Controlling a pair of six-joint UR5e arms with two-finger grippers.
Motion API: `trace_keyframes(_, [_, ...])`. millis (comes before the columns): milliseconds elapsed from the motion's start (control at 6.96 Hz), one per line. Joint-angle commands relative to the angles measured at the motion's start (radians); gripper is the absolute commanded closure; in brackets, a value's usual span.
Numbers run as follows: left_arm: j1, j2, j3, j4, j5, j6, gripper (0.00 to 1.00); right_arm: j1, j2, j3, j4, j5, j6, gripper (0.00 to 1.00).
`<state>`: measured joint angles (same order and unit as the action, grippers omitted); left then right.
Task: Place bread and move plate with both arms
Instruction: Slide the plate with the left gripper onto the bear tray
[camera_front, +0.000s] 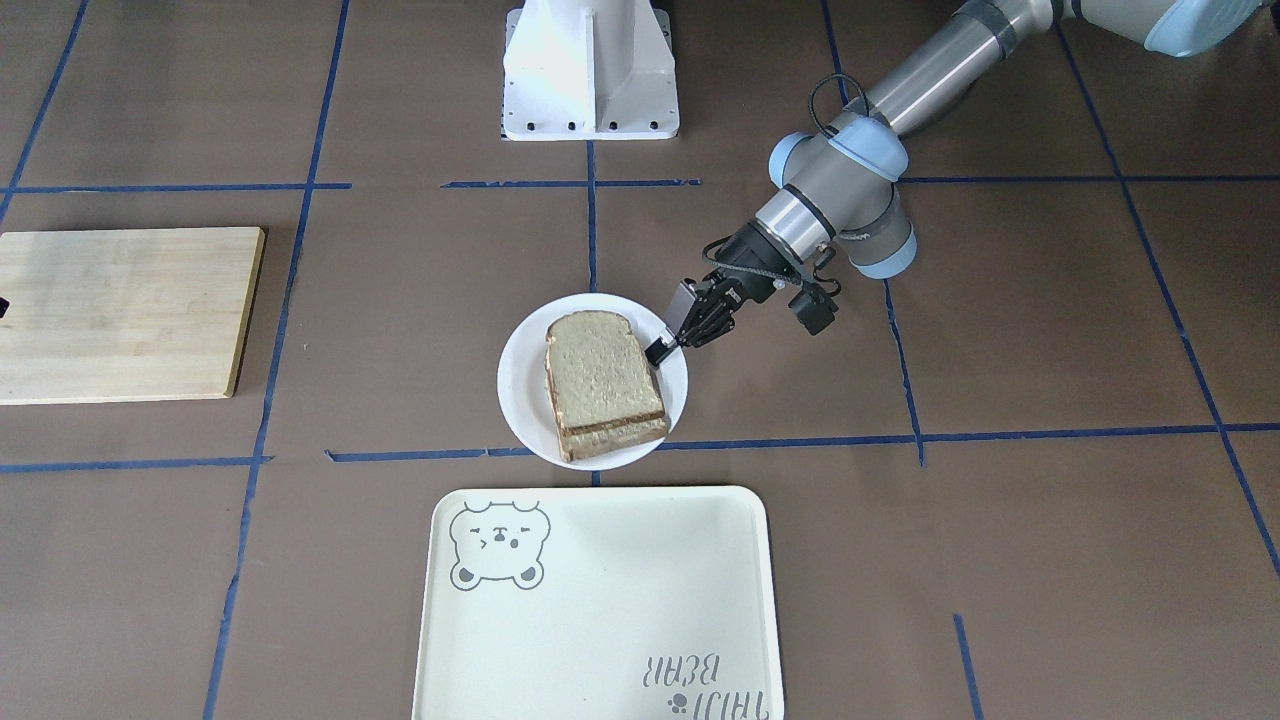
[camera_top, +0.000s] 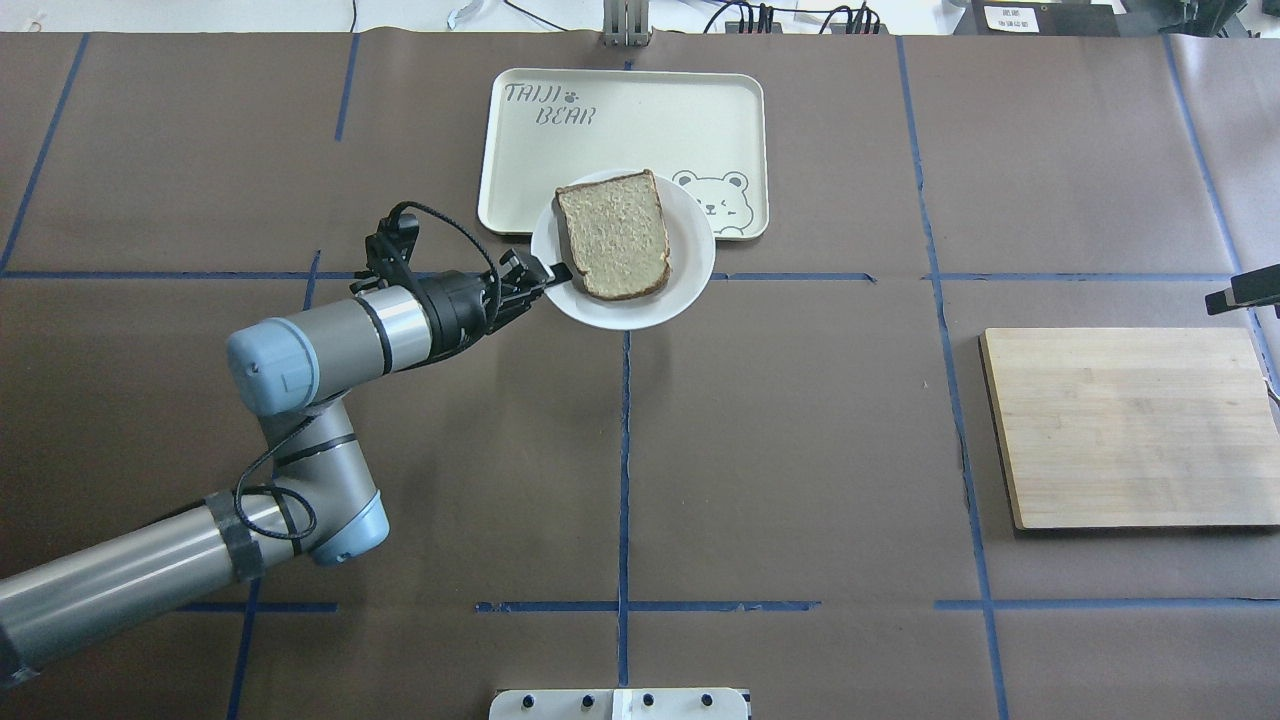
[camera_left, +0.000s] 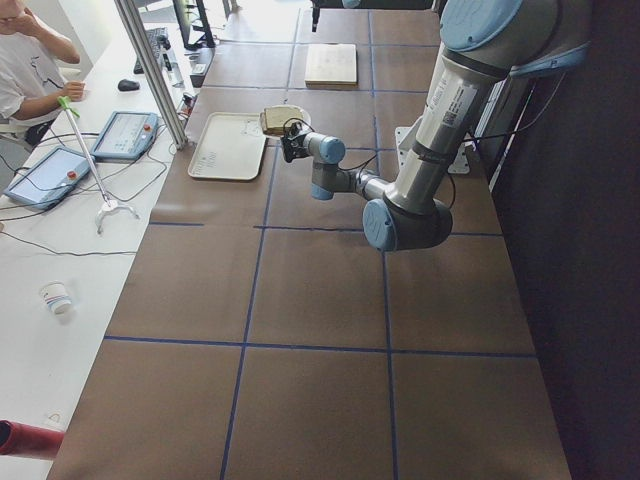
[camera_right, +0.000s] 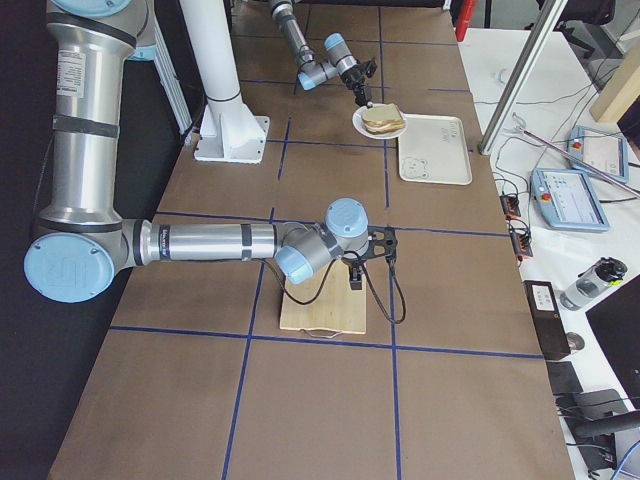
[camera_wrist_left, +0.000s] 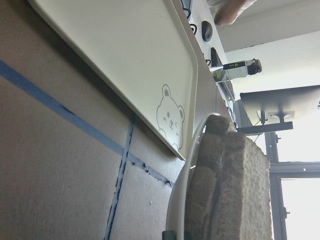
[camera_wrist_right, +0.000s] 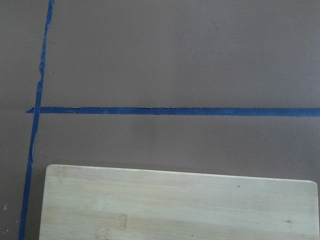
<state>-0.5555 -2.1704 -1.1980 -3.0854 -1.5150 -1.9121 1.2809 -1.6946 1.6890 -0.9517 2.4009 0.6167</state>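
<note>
My left gripper needs to set the white plate down and release it on the cream tray (camera_front: 618, 583) (camera_wrist_left: 138, 54), between the bear face and the lettering.
A slice of pale wholemeal bread (camera_front: 603, 380) lies on the small white plate (camera_front: 520, 385), with a second layer showing under its front edge. My left gripper (camera_front: 665, 345) is shut on the plate's rim on the robot's left side and holds the plate above the table. In the overhead view the plate (camera_top: 625, 310) with the bread (camera_top: 615, 232) overlaps the tray's near edge. The left wrist view shows the plate rim (camera_wrist_left: 180, 200) and the bread (camera_wrist_left: 225, 195) close up. My right gripper (camera_right: 357, 280) hovers over the wooden board; I cannot tell whether it is open or shut.
A cream bear tray (camera_front: 600, 620) lies just beyond the plate, also in the overhead view (camera_top: 620, 110). A wooden cutting board (camera_top: 1130, 425) lies on the robot's right. The white base block (camera_front: 590, 70) stands at the robot's edge. Blue tape lines cross the brown table.
</note>
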Motion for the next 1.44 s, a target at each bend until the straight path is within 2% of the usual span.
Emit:
trace_keyframes(0, [-0.064,-0.141,0.223,0.027,-0.001,-0.053,1.00,0.002,-0.008,0.001,0.001,0.000,0.000,0.00])
trace_keyframes(144, [-0.081,-0.226,0.358,0.028,-0.002,-0.061,1.00,0.002,-0.014,0.009,0.002,0.000,0.000,0.00])
trace_keyframes(288, [-0.096,-0.265,0.424,0.036,-0.007,-0.105,1.00,0.002,-0.019,0.015,0.001,0.000,0.000,0.00])
trace_keyframes(575, [-0.096,-0.310,0.509,0.037,-0.008,-0.108,0.99,0.002,-0.020,0.015,0.002,0.000,0.000,0.00])
trace_keyframes(862, [-0.096,-0.318,0.526,0.039,-0.011,-0.108,0.92,0.002,-0.023,0.020,0.001,0.000,0.000,0.00])
trace_keyframes(1006, [-0.096,-0.318,0.526,0.039,-0.028,-0.107,0.76,0.002,-0.022,0.020,0.001,0.000,0.000,0.00])
trace_keyframes(1150, [-0.096,-0.316,0.522,0.040,-0.031,-0.099,0.65,0.002,-0.019,0.020,-0.001,0.000,0.000,0.00])
trace_keyframes(1294, [-0.099,-0.312,0.515,0.040,-0.034,-0.094,0.64,0.000,-0.016,0.017,-0.002,0.000,0.000,0.00])
